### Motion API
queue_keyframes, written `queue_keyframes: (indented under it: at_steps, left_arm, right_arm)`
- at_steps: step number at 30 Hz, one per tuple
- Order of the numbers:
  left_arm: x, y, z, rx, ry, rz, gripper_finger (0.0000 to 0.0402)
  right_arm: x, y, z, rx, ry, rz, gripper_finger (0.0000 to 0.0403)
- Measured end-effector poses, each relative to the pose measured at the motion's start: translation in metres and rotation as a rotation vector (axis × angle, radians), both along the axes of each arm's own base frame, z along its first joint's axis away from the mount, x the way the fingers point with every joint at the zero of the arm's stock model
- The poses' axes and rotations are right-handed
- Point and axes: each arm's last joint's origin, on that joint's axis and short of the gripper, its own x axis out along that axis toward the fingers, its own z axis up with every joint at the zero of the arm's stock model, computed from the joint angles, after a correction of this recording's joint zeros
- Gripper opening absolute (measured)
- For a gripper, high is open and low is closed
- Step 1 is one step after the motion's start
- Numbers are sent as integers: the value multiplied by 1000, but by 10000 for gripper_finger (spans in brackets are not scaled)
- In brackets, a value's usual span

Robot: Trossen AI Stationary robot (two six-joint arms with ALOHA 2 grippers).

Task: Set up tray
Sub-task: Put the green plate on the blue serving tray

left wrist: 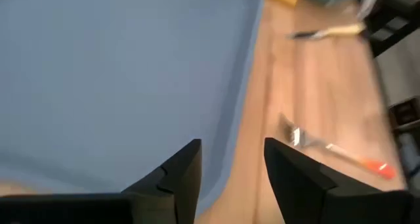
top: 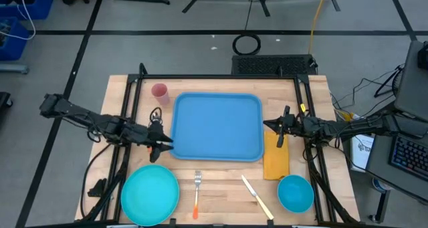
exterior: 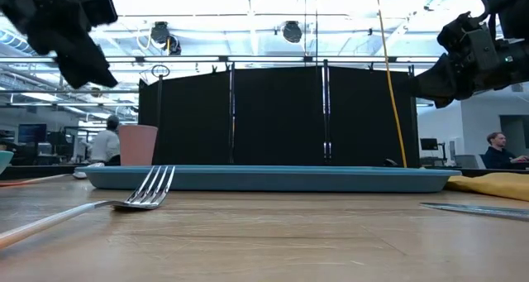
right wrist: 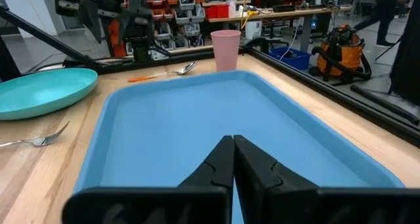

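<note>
I will move my left gripper to the teal plate next and close it on the plate's far rim (top: 151,166), the side facing the light-blue tray.
The light-blue tray (top: 217,128) lies flat in the middle of the table, also in the low view (exterior: 273,177). My left gripper (top: 166,146) hovers open above the tray's near left corner (left wrist: 223,158); its fingers hang well above the rim without touching it. My right gripper (top: 277,129) is shut and hangs above the tray's right edge, pointing across the tray (right wrist: 216,112). In the low view both arms are well above the table.
A teal plate (top: 150,194), a fork (top: 196,191), a knife (top: 257,198) and a blue bowl (top: 295,192) lie along the near edge. A yellow cloth (top: 275,160) lies right of the tray. A pink cup (top: 159,91) stands at the far left, with an orange-handled spoon (right wrist: 161,73) near it.
</note>
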Motion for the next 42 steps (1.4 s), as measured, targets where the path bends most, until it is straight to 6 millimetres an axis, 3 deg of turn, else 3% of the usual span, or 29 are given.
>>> queue_keyframes:
  at_steps: [4,6,10,14,20,30,42]
  left_arm:
    - [5,-12,24,92,104,-12,170]
    - [7,-19,26,114,184,-22,170]
    - [16,-31,8,92,363,-25,170]
    - [27,-45,-3,67,391,-71,170]
    - [23,-57,-21,71,557,-118,170]
    - [21,-71,-30,41,613,-163,170]
    - [20,-71,-35,32,638,-145,170]
  right_arm:
    - [1,0,-2,8,14,-1,0]
    - [1,0,-2,19,20,-3,0]
    - [2,0,-4,22,38,-4,0]
    - [3,0,-6,21,50,-4,0]
    - [3,0,-5,22,44,-5,0]
    - [3,0,-5,18,45,-8,0]
    - [3,-1,-5,17,44,-30,0]
